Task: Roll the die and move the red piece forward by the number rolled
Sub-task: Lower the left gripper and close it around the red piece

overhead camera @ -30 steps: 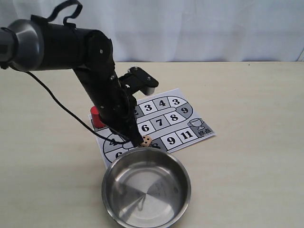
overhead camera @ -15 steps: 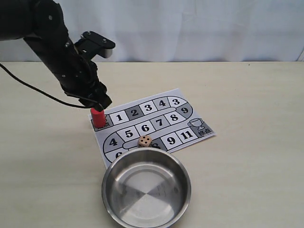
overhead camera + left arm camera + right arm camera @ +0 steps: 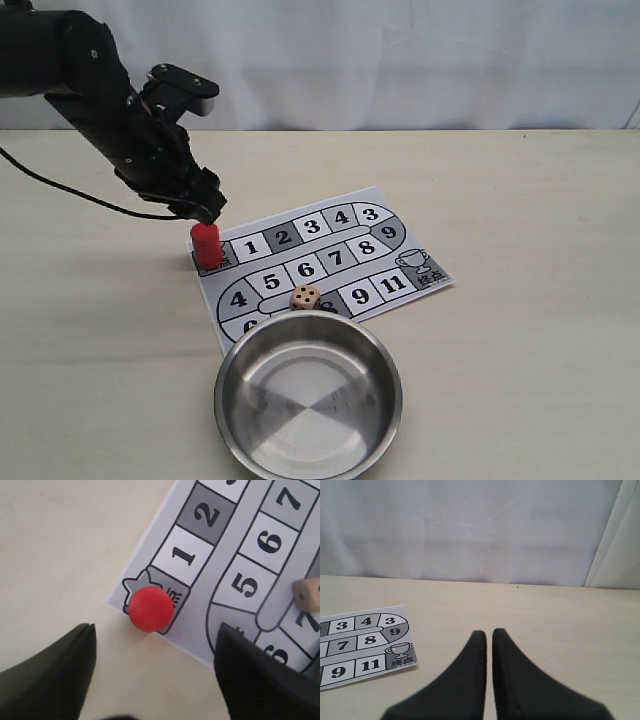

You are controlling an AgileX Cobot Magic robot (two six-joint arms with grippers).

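Observation:
The robot's left gripper needs to close on the upper part of the red piece [image 3: 206, 240] [image 3: 151, 609], which stands on the star start square of the board.
The red piece [image 3: 204, 243] [image 3: 151, 608] stands upright on the star start square at the left end of the paper board [image 3: 330, 262]. The tan die [image 3: 306, 296] [image 3: 307, 594] lies on the board just behind the steel bowl's rim, four pips on top. My left gripper [image 3: 207, 208] [image 3: 155, 630] hangs open just above and behind the red piece, touching nothing. In the right wrist view my right gripper [image 3: 489, 632] is shut and empty above bare table; it does not show in the exterior view.
A steel bowl [image 3: 307, 397], empty, sits at the table's front edge and covers the board's near corner. The board's trophy end square [image 3: 421, 268] [image 3: 400, 655] lies at its right. A white curtain backs the table.
My left arm has left the die beside the bowl and swung back left. It has now dropped a little, hovering over the red piece. The die and piece have stayed put.

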